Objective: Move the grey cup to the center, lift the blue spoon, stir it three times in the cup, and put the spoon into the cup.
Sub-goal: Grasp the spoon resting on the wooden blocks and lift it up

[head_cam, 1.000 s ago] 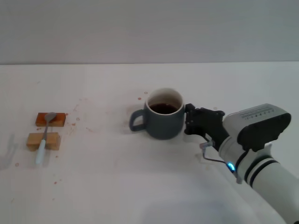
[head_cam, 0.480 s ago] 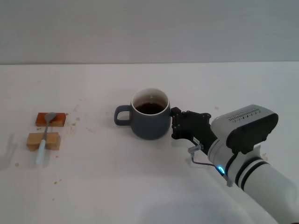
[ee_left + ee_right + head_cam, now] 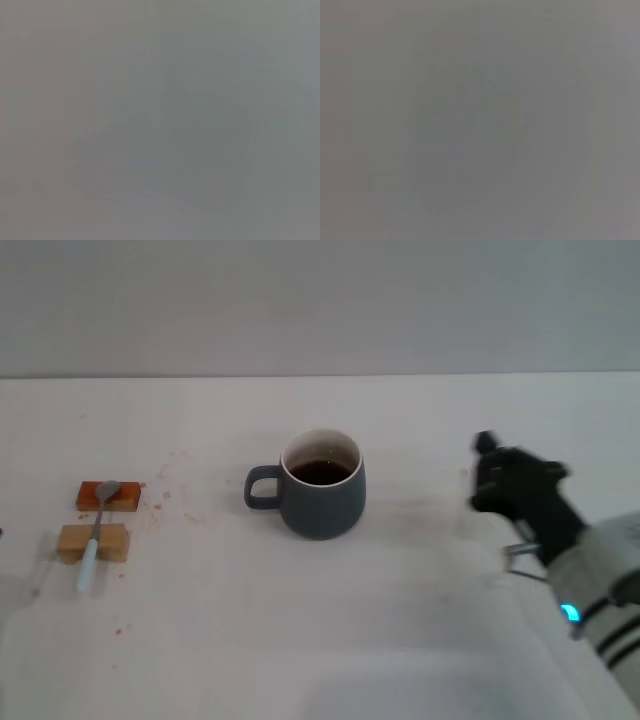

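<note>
The blue spoon's handle sticks out past the tan block. Next, my left gripper closes on the pale handle [image 3: 87, 569] of the blue spoon there.
The grey cup [image 3: 322, 502] stands upright near the middle of the white table, its handle pointing to the left and dark liquid inside. The blue spoon [image 3: 89, 562] lies at the far left, its metal bowl on an orange-brown block [image 3: 124, 499] and its pale handle across a tan block [image 3: 112, 540]. My right gripper [image 3: 484, 475] is well to the right of the cup, apart from it, shut and empty, and blurred by motion. My left gripper is out of view. Both wrist views show only flat grey.
The white table [image 3: 300, 620] carries small brown specks around the blocks and to the left of the cup. A plain wall [image 3: 320, 300] stands behind the table's far edge. My right arm [image 3: 600, 600] fills the lower right corner.
The right gripper first pushed the cup leftward toward the centre, then pulled back to the right. The cup now stands alone. The spoon has not moved.
</note>
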`<action>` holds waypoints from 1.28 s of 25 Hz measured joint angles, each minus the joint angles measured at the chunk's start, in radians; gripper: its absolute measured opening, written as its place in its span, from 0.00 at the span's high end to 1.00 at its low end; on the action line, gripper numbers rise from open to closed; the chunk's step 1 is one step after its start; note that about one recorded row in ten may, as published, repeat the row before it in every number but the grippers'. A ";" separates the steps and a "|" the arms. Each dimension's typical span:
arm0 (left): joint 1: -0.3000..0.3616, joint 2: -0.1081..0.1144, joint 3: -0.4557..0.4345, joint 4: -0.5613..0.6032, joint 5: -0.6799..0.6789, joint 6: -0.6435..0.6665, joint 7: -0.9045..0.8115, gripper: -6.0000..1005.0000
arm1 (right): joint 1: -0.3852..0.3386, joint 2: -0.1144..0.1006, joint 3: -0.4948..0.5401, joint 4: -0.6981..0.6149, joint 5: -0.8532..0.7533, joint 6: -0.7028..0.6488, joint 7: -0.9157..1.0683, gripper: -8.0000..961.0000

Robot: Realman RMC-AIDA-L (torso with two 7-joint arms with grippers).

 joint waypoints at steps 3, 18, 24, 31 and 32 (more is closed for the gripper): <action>0.001 -0.001 0.032 0.000 -0.002 -0.002 0.000 0.22 | -0.020 0.000 0.011 -0.031 0.005 -0.064 0.001 0.99; 0.048 0.000 0.177 -0.038 -0.002 0.002 -0.120 0.22 | -0.093 -0.003 0.169 -0.095 0.010 -0.109 0.002 0.99; 0.063 -0.002 0.243 -0.078 -0.003 -0.058 -0.120 0.23 | -0.096 -0.003 0.216 -0.113 0.011 -0.112 0.002 0.99; 0.056 -0.003 0.261 -0.103 -0.003 -0.106 -0.106 0.23 | -0.108 -0.003 0.265 -0.143 0.012 -0.119 0.005 0.99; 0.056 -0.003 0.261 -0.103 -0.003 -0.106 -0.106 0.23 | -0.110 -0.003 0.265 -0.145 0.012 -0.121 0.006 0.99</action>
